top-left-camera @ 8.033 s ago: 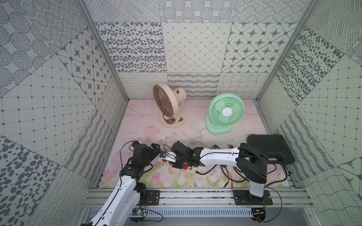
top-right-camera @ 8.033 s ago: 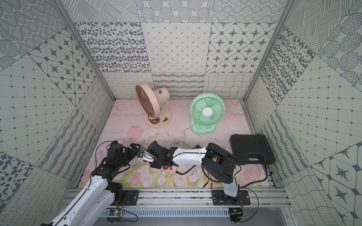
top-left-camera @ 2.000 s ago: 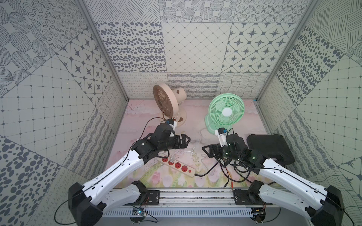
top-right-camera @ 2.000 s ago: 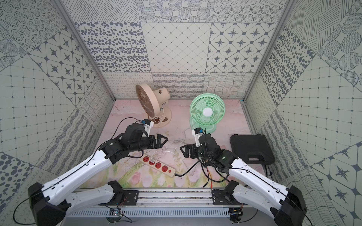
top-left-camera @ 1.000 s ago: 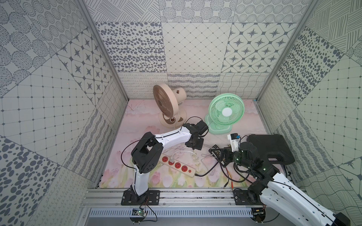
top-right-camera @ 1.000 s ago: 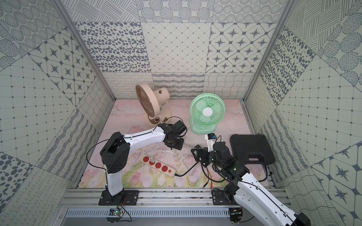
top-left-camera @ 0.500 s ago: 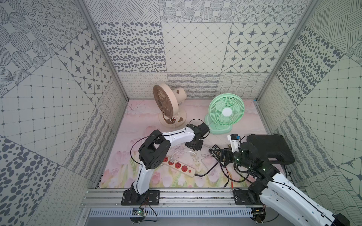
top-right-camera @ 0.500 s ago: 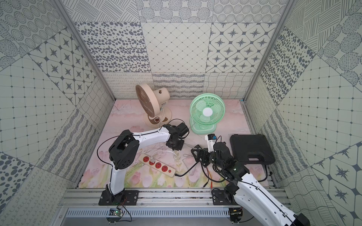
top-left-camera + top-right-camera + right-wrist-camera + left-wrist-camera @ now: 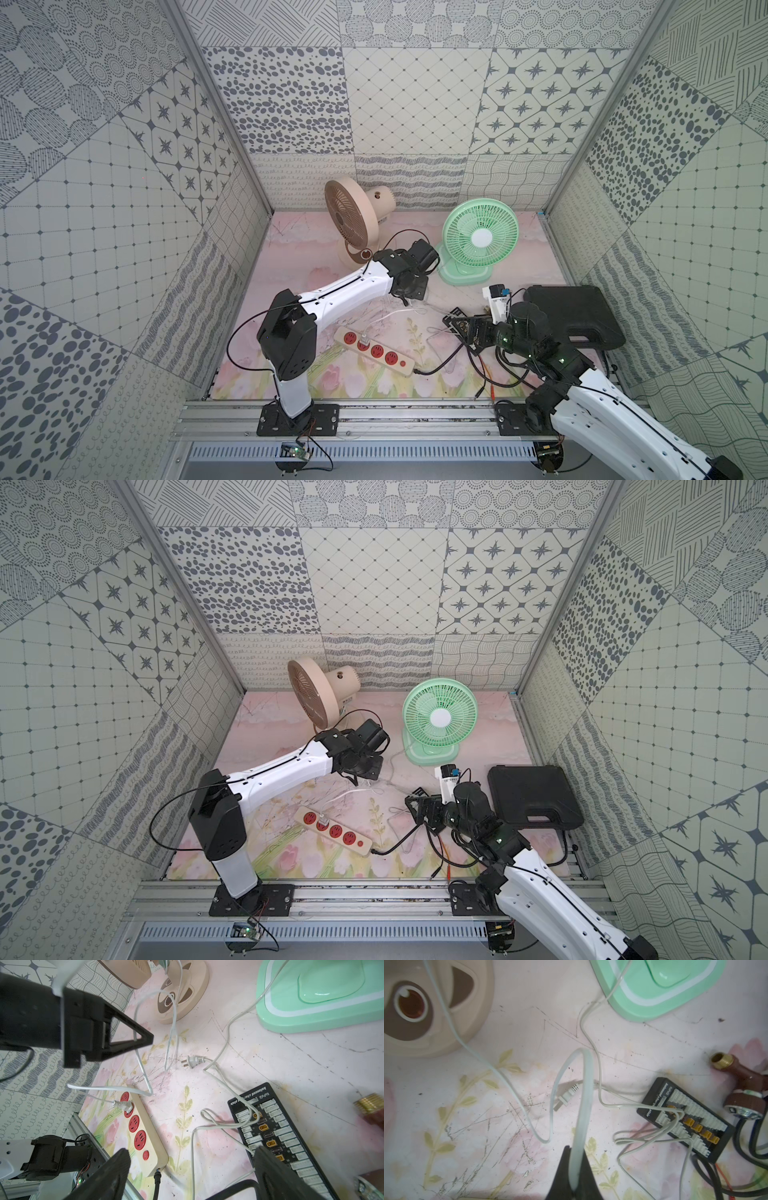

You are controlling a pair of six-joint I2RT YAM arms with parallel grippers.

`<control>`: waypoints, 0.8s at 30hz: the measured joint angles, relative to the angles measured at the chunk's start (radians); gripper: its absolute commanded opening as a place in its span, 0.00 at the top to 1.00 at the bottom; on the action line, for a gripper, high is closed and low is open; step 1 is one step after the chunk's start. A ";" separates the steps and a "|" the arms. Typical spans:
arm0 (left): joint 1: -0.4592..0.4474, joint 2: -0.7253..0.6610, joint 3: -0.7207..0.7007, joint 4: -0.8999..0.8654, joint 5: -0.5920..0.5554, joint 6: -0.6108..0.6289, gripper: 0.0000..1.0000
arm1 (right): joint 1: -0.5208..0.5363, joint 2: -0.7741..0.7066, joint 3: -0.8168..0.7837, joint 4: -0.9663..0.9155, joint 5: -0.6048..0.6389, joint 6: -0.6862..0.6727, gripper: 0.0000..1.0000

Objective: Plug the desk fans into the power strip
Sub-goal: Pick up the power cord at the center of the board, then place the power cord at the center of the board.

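Observation:
The robot's left gripper will release the white cord on the mat (image 9: 320, 293) in front of the beige fan, under the robot's left arm.
The cream power strip (image 9: 374, 351) (image 9: 143, 1126) lies on the floral mat with a white plug (image 9: 124, 1105) in its second red socket. My left gripper (image 9: 576, 1151) (image 9: 409, 297) is between the two fans, shut on the white cord (image 9: 583, 1084) that loops toward the beige fan (image 9: 353, 220). The green fan (image 9: 480, 239) stands to the right. Its cord ends in a loose plug (image 9: 192, 1061) (image 9: 566, 1096) lying flat on the mat. My right gripper (image 9: 192, 1153) (image 9: 461, 328) hovers open over the mat right of the strip, holding nothing.
A black connector board (image 9: 280, 1126) (image 9: 685, 1120) lies under the green fan's slack cord. A brown and brass fitting (image 9: 737, 1076) sits beside it. A black case (image 9: 573, 313) fills the right side. The strip's black cord (image 9: 436, 368) runs right toward the connector board.
The left gripper's jaws have closed on the white cord between the fans, and the left arm's base link has swung round. The right arm has moved to the right, its gripper now open.

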 measured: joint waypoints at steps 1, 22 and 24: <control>0.014 -0.023 0.003 -0.002 -0.014 0.000 1.00 | 0.000 0.000 0.000 0.000 -0.002 0.000 0.03; 0.439 -0.435 -0.342 0.054 -0.225 -0.119 1.00 | -0.004 0.002 0.000 0.000 -0.053 0.018 0.03; 0.478 -0.441 -0.383 0.068 -0.239 -0.144 1.00 | -0.004 0.005 0.000 0.000 -0.058 0.018 0.03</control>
